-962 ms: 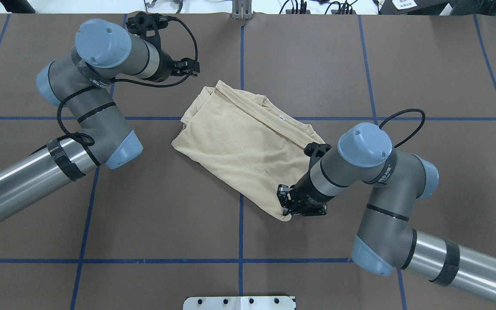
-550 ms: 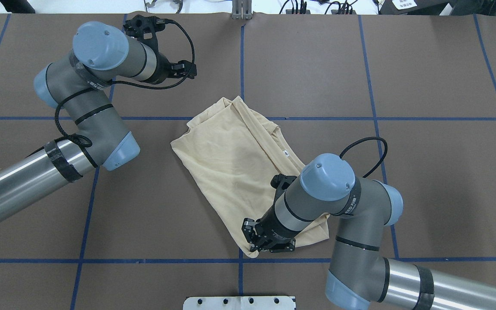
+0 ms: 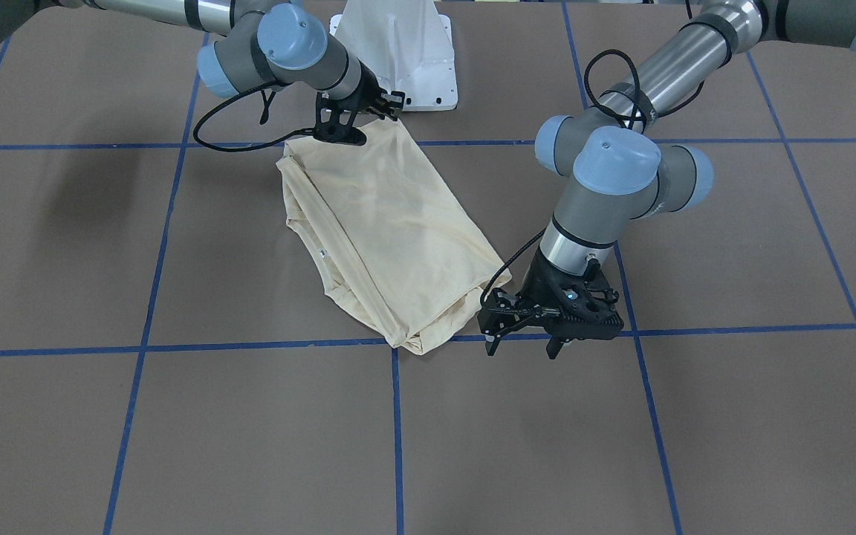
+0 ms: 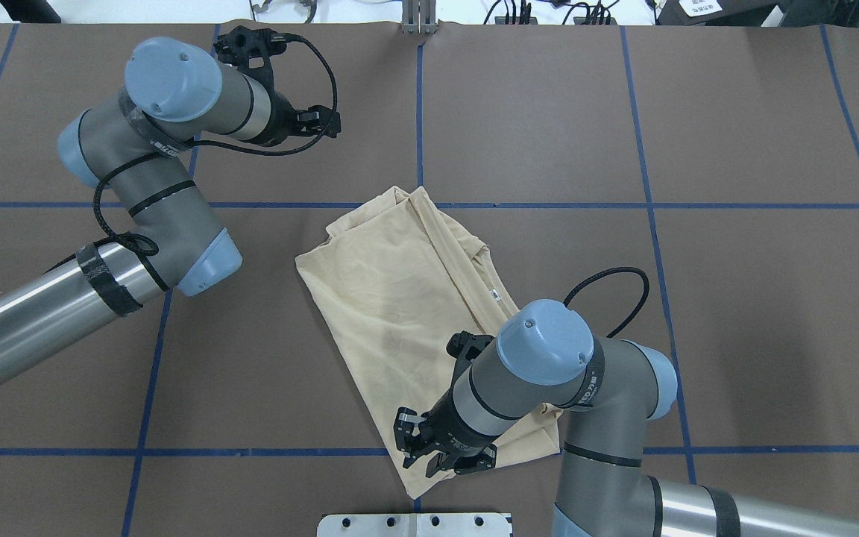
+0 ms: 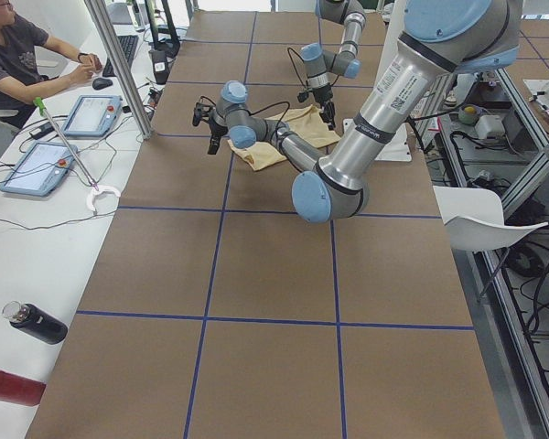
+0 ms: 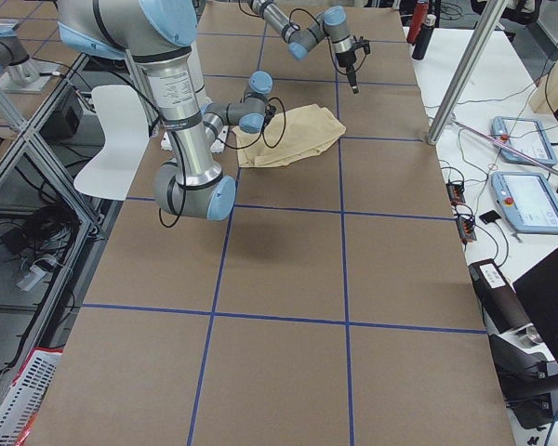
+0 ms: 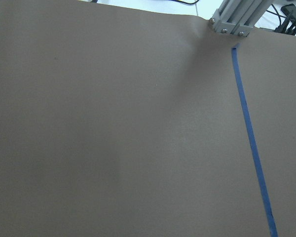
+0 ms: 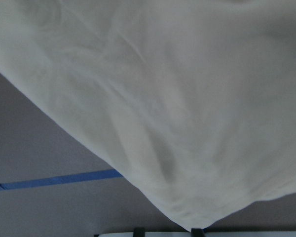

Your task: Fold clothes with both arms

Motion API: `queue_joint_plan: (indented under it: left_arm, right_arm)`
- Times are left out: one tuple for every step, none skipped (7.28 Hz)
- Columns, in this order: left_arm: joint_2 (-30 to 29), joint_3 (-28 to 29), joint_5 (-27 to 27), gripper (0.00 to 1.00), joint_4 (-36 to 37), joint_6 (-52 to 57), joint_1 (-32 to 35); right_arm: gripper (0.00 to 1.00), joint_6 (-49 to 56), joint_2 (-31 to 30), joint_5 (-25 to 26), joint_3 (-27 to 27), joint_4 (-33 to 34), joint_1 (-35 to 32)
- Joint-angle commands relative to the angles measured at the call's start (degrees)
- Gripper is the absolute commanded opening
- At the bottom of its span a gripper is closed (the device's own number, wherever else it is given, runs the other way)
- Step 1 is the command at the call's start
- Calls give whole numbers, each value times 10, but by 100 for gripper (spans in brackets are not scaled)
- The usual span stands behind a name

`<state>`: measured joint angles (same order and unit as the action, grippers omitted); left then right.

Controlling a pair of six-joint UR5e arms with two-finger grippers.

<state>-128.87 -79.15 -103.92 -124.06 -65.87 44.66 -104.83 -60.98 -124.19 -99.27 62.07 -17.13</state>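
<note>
I should close my left gripper on the far-end corner (image 3: 501,278) of the cream-yellow shirt, away from the white neck label.
The cream-yellow shirt (image 4: 392,298) lies folded into a long slanted rectangle in the middle of the table. Its white neck label (image 4: 496,296) shows on the right edge, and the print is hidden. My right gripper (image 4: 426,455) is opening at the shirt's near end, close to the corner by the pedestal. In the front view this gripper (image 3: 380,111) sits at the shirt's top corner (image 3: 383,223). The right wrist view is filled with cloth (image 8: 163,98). My left gripper (image 4: 325,123) is open and empty, above bare table beyond the shirt's far left. In the front view it (image 3: 521,345) hangs beside the shirt's far end.
The white pedestal base (image 4: 414,524) stands right next to the shirt's near corner. Blue tape lines (image 4: 418,112) grid the brown table. An aluminium post (image 7: 234,17) stands at the far edge. An operator (image 5: 23,59) with tablets sits at a side desk.
My right arm has dragged the shirt's near end towards the robot base and to the left. The shirt has turned steeper and slid nearer. The left arm has barely moved.
</note>
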Motion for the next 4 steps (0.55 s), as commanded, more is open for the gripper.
queue_joint_plan:
  left_arm:
    - [26, -40, -13, 99, 1, 0, 0]
    - [55, -72, -31, 99, 4, 0, 0]
    - [72, -93, -50, 99, 15, -1, -1]
    - [77, -101, -73, 99, 17, -12, -6]
  right_arm:
    - [100, 7, -4, 12, -6, 1, -52]
    - [100, 8, -4, 14, -6, 2, -86]
    - [100, 9, -3, 21, -6, 1, -122]
    - [100, 19, -2, 36, -5, 1, -150]
